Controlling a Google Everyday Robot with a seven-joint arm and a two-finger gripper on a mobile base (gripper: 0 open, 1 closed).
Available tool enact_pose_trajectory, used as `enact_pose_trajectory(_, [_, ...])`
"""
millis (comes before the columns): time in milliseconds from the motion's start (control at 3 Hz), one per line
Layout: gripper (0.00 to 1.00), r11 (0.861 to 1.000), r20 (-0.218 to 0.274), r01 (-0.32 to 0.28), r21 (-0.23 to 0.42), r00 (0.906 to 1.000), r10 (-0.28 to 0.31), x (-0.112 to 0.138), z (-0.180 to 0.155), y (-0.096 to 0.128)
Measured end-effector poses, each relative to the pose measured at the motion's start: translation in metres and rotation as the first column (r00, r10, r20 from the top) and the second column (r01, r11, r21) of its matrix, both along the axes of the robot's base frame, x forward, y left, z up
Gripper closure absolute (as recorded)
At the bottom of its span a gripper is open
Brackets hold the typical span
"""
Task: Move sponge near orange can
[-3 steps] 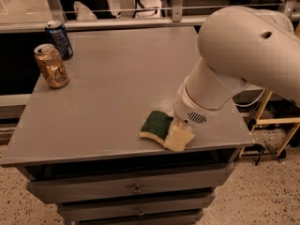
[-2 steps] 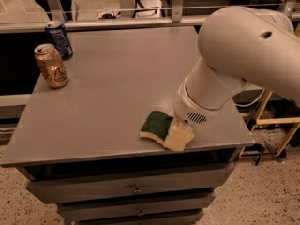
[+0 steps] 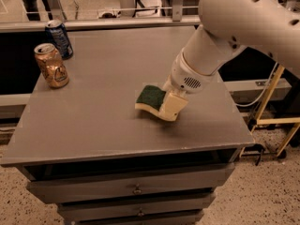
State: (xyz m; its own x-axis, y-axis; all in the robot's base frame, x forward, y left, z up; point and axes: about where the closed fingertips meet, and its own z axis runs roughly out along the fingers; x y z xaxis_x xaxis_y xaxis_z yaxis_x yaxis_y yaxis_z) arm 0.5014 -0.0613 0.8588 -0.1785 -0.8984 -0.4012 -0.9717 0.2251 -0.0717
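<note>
My gripper will release the sponge on the grey table (image 3: pixel 94 73) next to the orange can, toward the middle of the table.
The sponge (image 3: pixel 150 97), dark green on top with pale yellow foam below, is held a little above the grey table (image 3: pixel 103 121) right of its middle. My gripper (image 3: pixel 169 105) reaches down from the right and is shut on the sponge's right end; one pale finger (image 3: pixel 173 108) covers that end. The orange can (image 3: pixel 51 65) stands upright near the table's left edge, well to the left of the sponge and apart from it.
A dark blue can (image 3: pixel 59 38) stands just behind the orange can at the back left corner. The white arm (image 3: pixel 243 22) fills the upper right. Drawers (image 3: pixel 136 189) sit below the table's front edge. A yellow frame (image 3: pixel 276 107) stands to the right.
The gripper has lifted the sponge off the table near the front edge and carried it back and slightly left. The cans have not moved.
</note>
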Motion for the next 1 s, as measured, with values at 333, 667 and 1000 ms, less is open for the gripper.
enact_pose_trajectory(333, [1.00, 0.999, 0.016, -0.032, 0.037, 0.9994, 0.032, 0.031, 0.014, 0.012])
enact_pose_trajectory(667, [1.00, 0.992, 0.028, -0.069, 0.104, 0.9974, 0.067, 0.053, 0.024, 0.031])
enact_pose_trajectory(1000, [1.00, 0.977, 0.035, -0.134, 0.166, 0.9910, 0.130, 0.067, 0.025, 0.067])
